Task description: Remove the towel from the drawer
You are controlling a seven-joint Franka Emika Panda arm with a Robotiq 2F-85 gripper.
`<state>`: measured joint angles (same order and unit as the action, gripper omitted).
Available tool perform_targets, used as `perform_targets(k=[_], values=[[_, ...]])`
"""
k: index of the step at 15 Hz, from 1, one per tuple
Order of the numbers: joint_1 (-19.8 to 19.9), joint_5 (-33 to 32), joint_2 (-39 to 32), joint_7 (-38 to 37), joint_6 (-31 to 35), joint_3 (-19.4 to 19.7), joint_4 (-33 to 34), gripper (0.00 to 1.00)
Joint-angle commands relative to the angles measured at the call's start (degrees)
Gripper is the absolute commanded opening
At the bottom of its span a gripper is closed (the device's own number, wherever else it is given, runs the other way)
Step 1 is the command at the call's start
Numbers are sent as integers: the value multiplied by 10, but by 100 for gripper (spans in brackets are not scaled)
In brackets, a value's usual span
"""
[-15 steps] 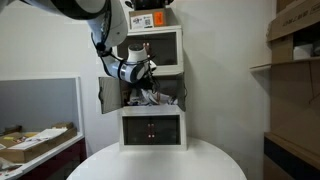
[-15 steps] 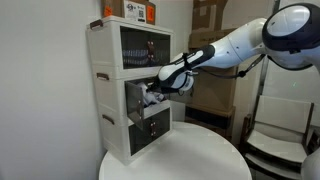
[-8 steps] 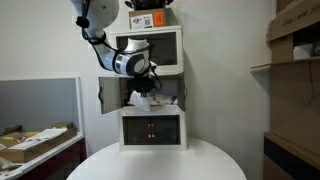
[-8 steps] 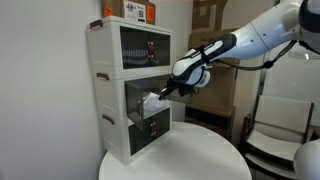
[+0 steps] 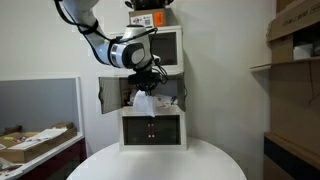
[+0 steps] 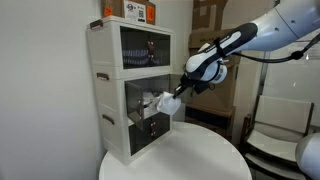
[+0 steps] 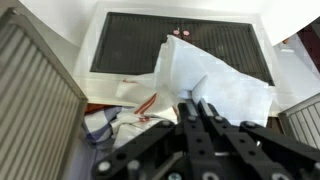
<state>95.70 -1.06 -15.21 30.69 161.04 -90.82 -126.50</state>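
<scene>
The robot's gripper needs to release the white towel on the near part of the round white table (image 5: 174, 174), facing the cabinet.
A white towel (image 5: 145, 103) hangs from my gripper (image 5: 147, 86) just in front of the open middle compartment of the white drawer cabinet (image 5: 153, 131). In an exterior view the towel (image 6: 168, 102) is clear of the cabinet (image 6: 113, 112), held by the gripper (image 6: 184, 90) above the table. In the wrist view the gripper (image 7: 195, 106) is shut on the towel (image 7: 218, 78). Another cloth with red stripes (image 7: 122, 120) lies in the compartment behind it.
The cabinet stands on a round white table (image 5: 160, 162), also shown in an exterior view (image 6: 185, 155). The compartment's small door (image 5: 107, 95) stands open. Cardboard boxes (image 5: 295, 40) sit on shelves at one side. A desk with papers (image 5: 30, 143) is on the opposite side.
My gripper has drawn back out of the middle compartment, pulling the white towel out with it. The towel now hangs in front of the cabinet.
</scene>
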Motion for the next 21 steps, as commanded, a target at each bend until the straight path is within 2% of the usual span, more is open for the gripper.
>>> perform_targets(k=[1, 5, 7, 9, 11, 12, 14, 15, 18, 19, 21], values=[[157, -18, 5, -11, 18, -111, -25, 1], [322, -81, -23, -43, 10, -230, -49, 1], [376, -110, -31, -67, -5, -273, -59, 1], [412, -127, -32, -90, -23, -303, -69, 1], [429, -128, -23, -115, -37, -320, -80, 1], [389, -190, -25, -181, -39, -279, -80, 1], [392, -228, -9, -253, -42, -277, -83, 1], [438, -205, 17, -269, -33, -319, -89, 1], [472, -223, 45, -379, -31, -342, -90, 1], [450, -239, 58, -422, -32, -319, -82, 1], [449, -258, 85, -499, -35, -318, -77, 1]])
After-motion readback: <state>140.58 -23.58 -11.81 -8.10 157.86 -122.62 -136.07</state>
